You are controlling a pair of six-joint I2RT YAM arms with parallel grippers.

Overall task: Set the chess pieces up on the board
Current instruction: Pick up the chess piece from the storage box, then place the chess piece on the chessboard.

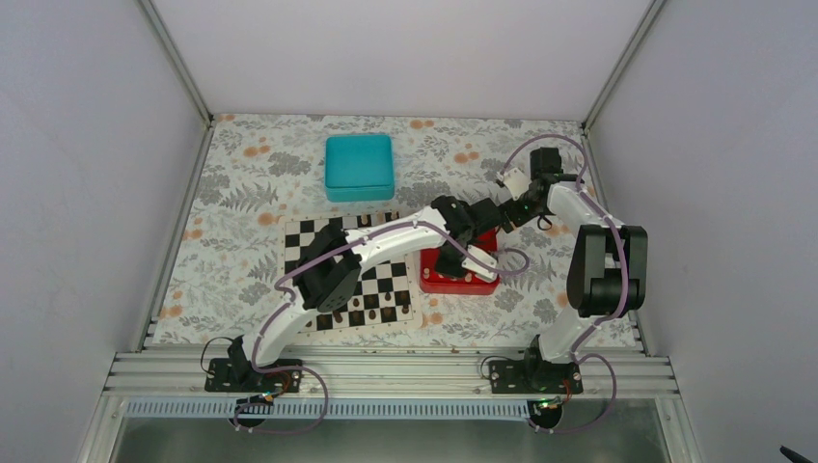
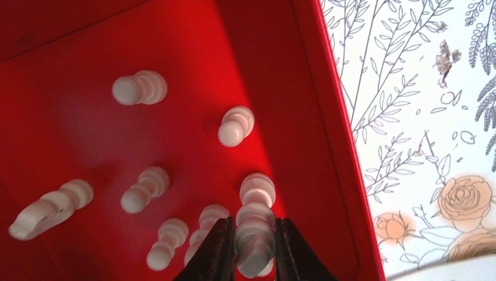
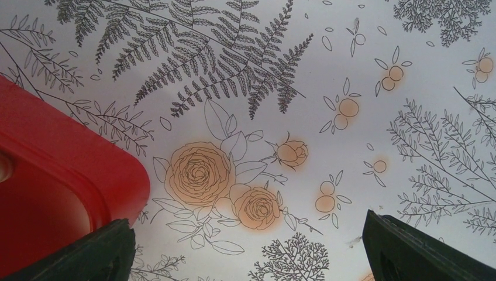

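I should use my left gripper to place the cream piece on the far-row dark square [image 1: 335, 224] near the left corner of the teal box on the side facing the chessboard. The piece is now held inside the red tray.
My left gripper [image 2: 255, 253] is shut on a cream chess piece [image 2: 256, 225] with a slotted head, inside the red tray [image 2: 193, 52]. Its base is at or just above the tray floor; I cannot tell which. Several more cream pieces [image 2: 139, 89] lie loose in the tray. In the top view the left arm reaches across the checkered board [image 1: 391, 275] to the tray [image 1: 432, 282], and its gripper [image 1: 451, 262] is over it. My right gripper [image 3: 251, 257] is open and empty over the floral cloth beside a tray corner [image 3: 58, 175]. In the top view it [image 1: 485, 224] hovers at the tray's far edge.
A teal box [image 1: 359, 167] stands behind the board. Dark pieces [image 1: 371, 311] line the board's near edge, and some cream ones show at its far edge. The tray's right wall [image 2: 333, 117] rises close beside the held piece. Floral cloth covers the table; walls enclose three sides.
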